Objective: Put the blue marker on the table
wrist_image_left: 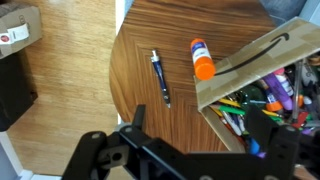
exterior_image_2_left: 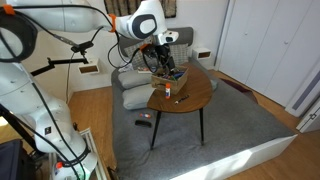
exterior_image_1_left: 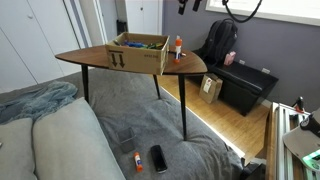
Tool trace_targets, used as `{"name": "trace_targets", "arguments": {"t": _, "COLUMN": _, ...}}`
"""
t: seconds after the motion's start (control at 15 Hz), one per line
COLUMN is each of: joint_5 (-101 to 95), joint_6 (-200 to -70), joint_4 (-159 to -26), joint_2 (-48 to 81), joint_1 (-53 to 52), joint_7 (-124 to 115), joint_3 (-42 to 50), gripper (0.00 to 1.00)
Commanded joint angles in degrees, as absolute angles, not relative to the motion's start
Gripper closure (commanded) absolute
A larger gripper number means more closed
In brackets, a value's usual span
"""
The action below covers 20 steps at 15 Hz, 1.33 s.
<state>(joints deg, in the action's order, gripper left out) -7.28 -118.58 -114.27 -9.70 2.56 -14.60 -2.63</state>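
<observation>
My gripper is going to close on the body of the blue marker that lies among the coloured pens inside the cardboard box (exterior_image_1_left: 147, 42) (wrist_image_left: 256, 149).
The blue pen (wrist_image_left: 160, 78) lies flat on the brown wooden table (wrist_image_left: 150, 110), left of a white tube with an orange cap (wrist_image_left: 201, 58). It is apart from my gripper. My gripper (wrist_image_left: 205, 125) is open and empty. It hovers over the near left corner of the cardboard box (wrist_image_left: 240, 62), with one finger over the table top and the other over the box's pens. In an exterior view the gripper (exterior_image_2_left: 164, 56) hangs just above the box (exterior_image_2_left: 171, 72) on the table (exterior_image_2_left: 190, 98). The pen on the table can be seen in both exterior views.
The box (exterior_image_1_left: 140, 52) holds several coloured pens. The tube (exterior_image_1_left: 179, 46) stands beside it on the table (exterior_image_1_left: 100, 58). A low black cabinet (exterior_image_1_left: 245, 88), a backpack (exterior_image_1_left: 220, 45) and a floor carton (exterior_image_1_left: 211, 88) lie beyond. A phone (exterior_image_1_left: 158, 157) and an orange-and-white glue stick (exterior_image_1_left: 138, 160) rest on a grey cover.
</observation>
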Motion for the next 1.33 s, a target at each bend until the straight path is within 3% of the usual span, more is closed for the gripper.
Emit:
{"name": "trace_targets", "arguments": {"t": 0.0, "joint_5": -7.59, "joint_6": -115.12, "joint_4": -104.38, "joint_2": -1.84, "joint_1": 0.40, "joint_7": -19.86, "joint_3": -4.57, "gripper": 0.00}}
{"name": "trace_targets", "arguments": {"t": 0.4, "joint_5": -7.12, "joint_6": -116.20, "joint_4": -95.06, "joint_2": 7.48, "joint_1": -3.43, "joint_7": -22.33, "joint_3": -5.01, "gripper": 0.00}}
{"name": "trace_targets", "arguments": {"t": 0.47, "joint_5": -7.45, "joint_6": -116.83, "joint_4": -99.52, "joint_2": 4.15, "joint_1": -3.42, "joint_7": -21.56, "joint_3": -4.47, "gripper": 0.00}}
{"name": "trace_targets", "arguments": {"t": 1.27, "joint_5": -4.39, "joint_6": -119.01, "joint_4": -94.18, "joint_2": 12.40, "joint_1": -3.95, "joint_7": -21.20, "joint_3": -4.13, "gripper": 0.00}}
